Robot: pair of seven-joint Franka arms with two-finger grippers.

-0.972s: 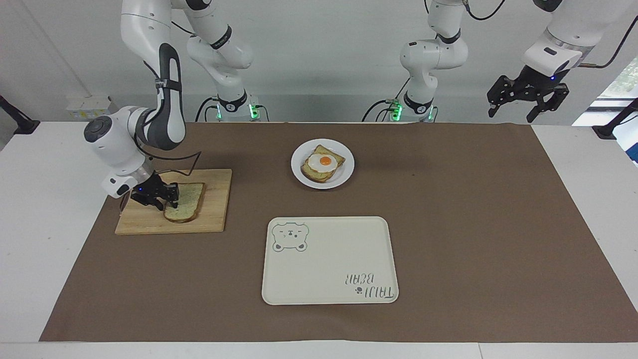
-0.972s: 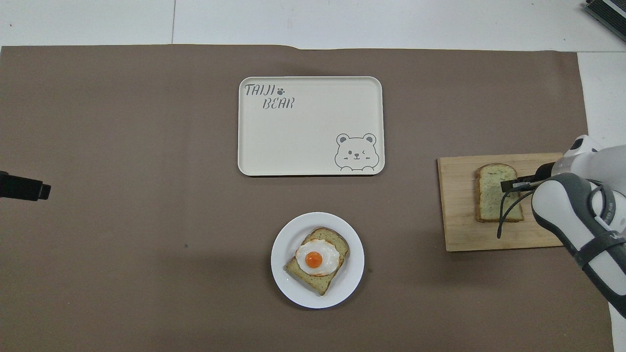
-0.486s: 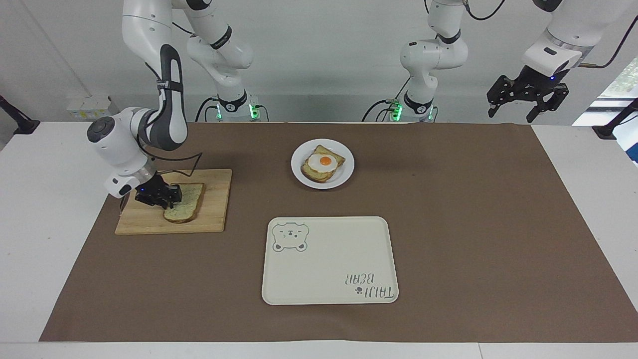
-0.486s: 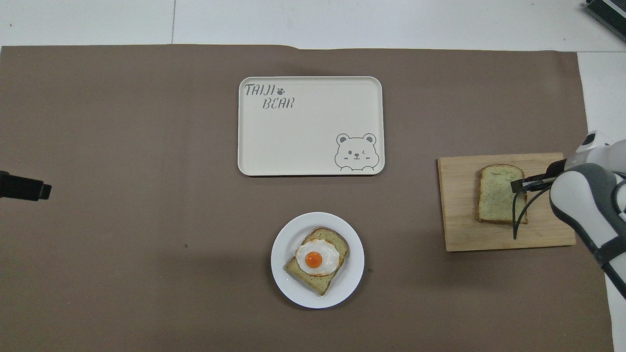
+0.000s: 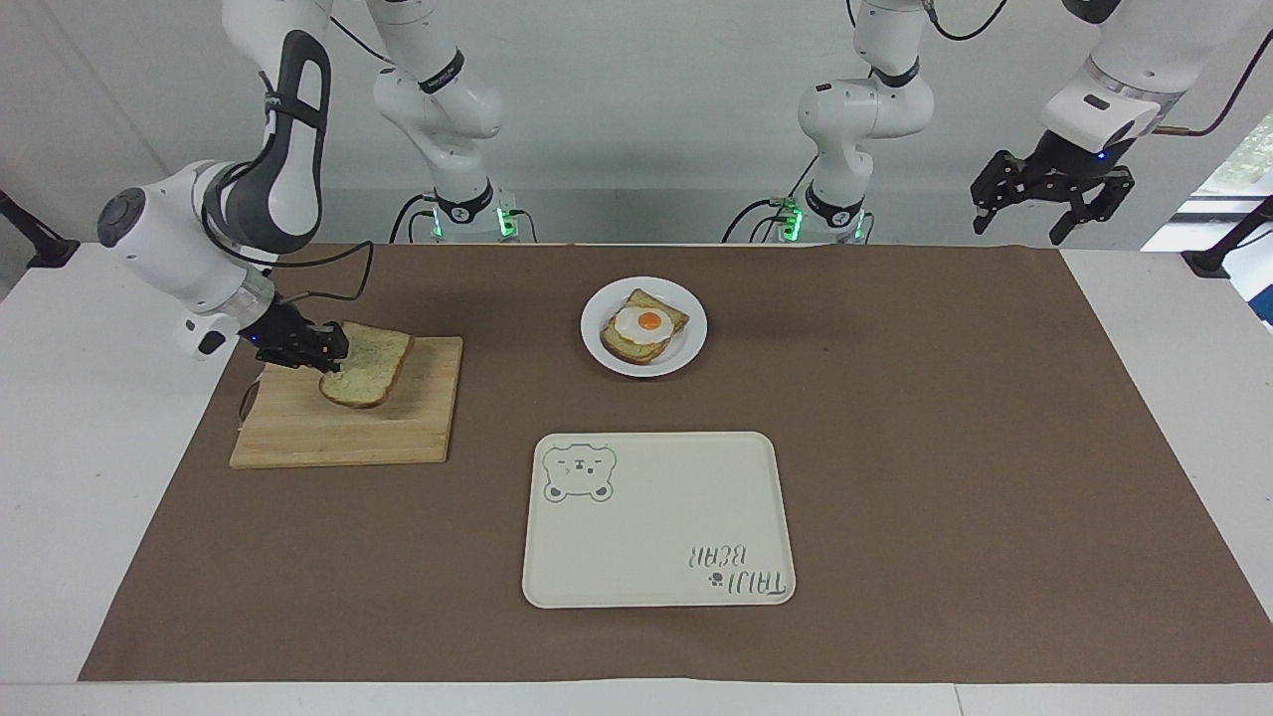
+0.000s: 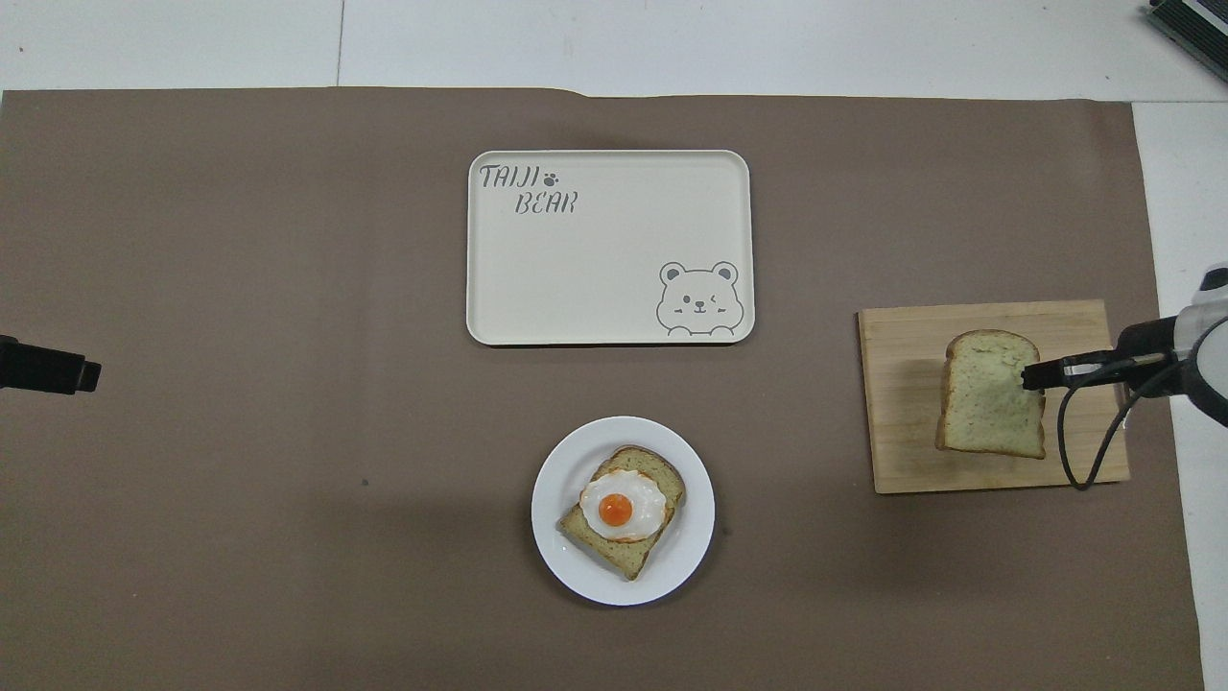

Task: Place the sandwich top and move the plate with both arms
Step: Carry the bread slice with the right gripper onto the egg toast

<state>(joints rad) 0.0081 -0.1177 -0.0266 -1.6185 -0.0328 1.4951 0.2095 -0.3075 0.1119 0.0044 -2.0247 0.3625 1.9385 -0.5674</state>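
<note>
Next, my right gripper releases the sandwich top, now tilted above the wooden board, on the fried egg (image 6: 621, 490) that is covering the toast on the white plate.
My right gripper (image 5: 333, 344) is shut on one edge of the sandwich top (image 5: 368, 363), a pale bread slice with a brown crust, and holds it tilted a little above the wooden board (image 5: 298, 438). In the overhead view the slice (image 6: 988, 398) hangs over the board (image 6: 897, 432) with the gripper (image 6: 1031, 376) at its edge. The white plate (image 5: 597, 350) sits near the robots at mid-table and carries the toast with a fried egg (image 5: 644, 323); it also shows in the overhead view (image 6: 552, 547). My left gripper (image 5: 1052, 194) waits raised and open over the left arm's end of the table.
A cream tray with a bear drawing (image 5: 656, 517) lies farther from the robots than the plate, also in the overhead view (image 6: 604, 259). A brown mat (image 5: 945, 447) covers the table. The left gripper's tip (image 6: 48, 365) shows at the overhead view's edge.
My right gripper has closed on the bread slice and lifted it off the wooden board, pulling back toward the right arm's end. The left arm has not moved.
</note>
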